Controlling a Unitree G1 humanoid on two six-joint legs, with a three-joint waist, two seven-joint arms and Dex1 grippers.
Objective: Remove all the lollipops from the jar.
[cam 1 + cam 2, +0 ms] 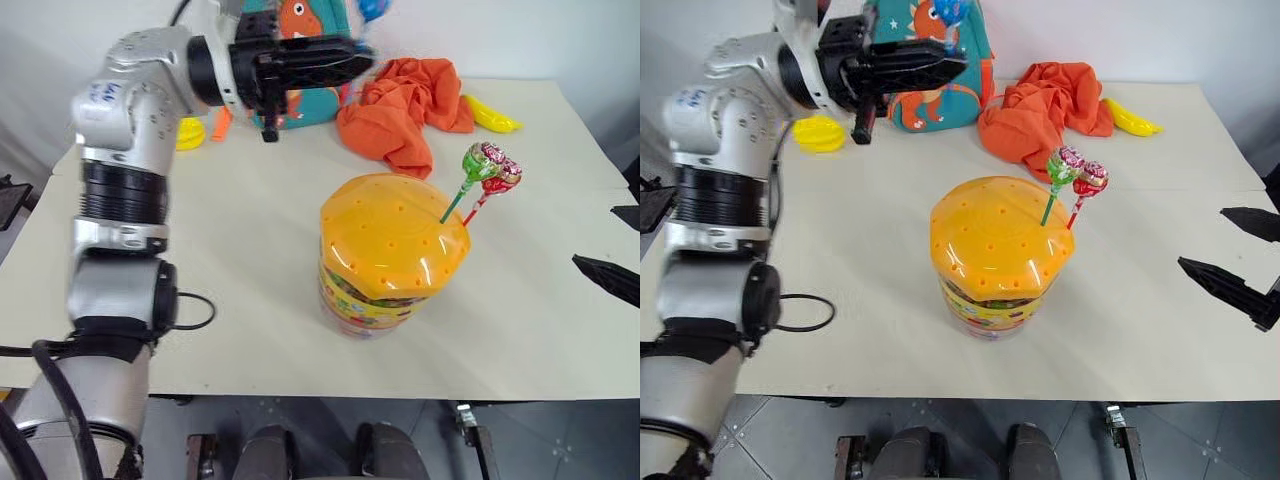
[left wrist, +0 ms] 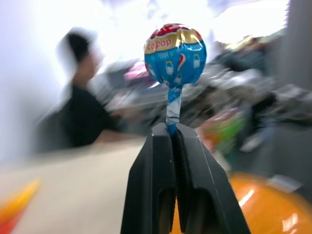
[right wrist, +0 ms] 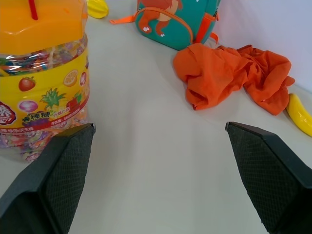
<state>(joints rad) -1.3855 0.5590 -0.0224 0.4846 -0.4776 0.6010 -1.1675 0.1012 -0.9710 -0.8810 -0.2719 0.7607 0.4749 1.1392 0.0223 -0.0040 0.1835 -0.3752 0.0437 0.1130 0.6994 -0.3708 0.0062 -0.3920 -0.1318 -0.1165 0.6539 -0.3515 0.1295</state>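
My left gripper has the blue lollipop. It will let the lollipop go on the bare table (image 1: 134, 266) between the ridged yellow toy fruit and the table's near edge.
The jar (image 1: 365, 300) stands mid-table, a clear tub with a sweets label and a domed orange lid (image 1: 385, 235) dotted with holes. A green lollipop (image 1: 483, 160) and a red lollipop (image 1: 505, 175) stick up from the lid's right edge, their sticks in holes. My left gripper (image 1: 365, 55) is raised over the back of the table, pointing right, shut on the blue stick of a blue lollipop (image 2: 175, 53) whose head stands above the fingertips. My right gripper (image 1: 1201, 238) hangs open at the right table edge, level with the jar and well apart from it, with nothing between its fingers.
A teal backpack (image 1: 930, 100) leans at the back behind the left gripper. An orange cloth (image 1: 410, 110) and a yellow banana (image 1: 492, 115) lie at the back right. A yellow rounded object (image 1: 190, 133) sits at the back left. A blurred person (image 2: 83, 112) sits beyond the table.
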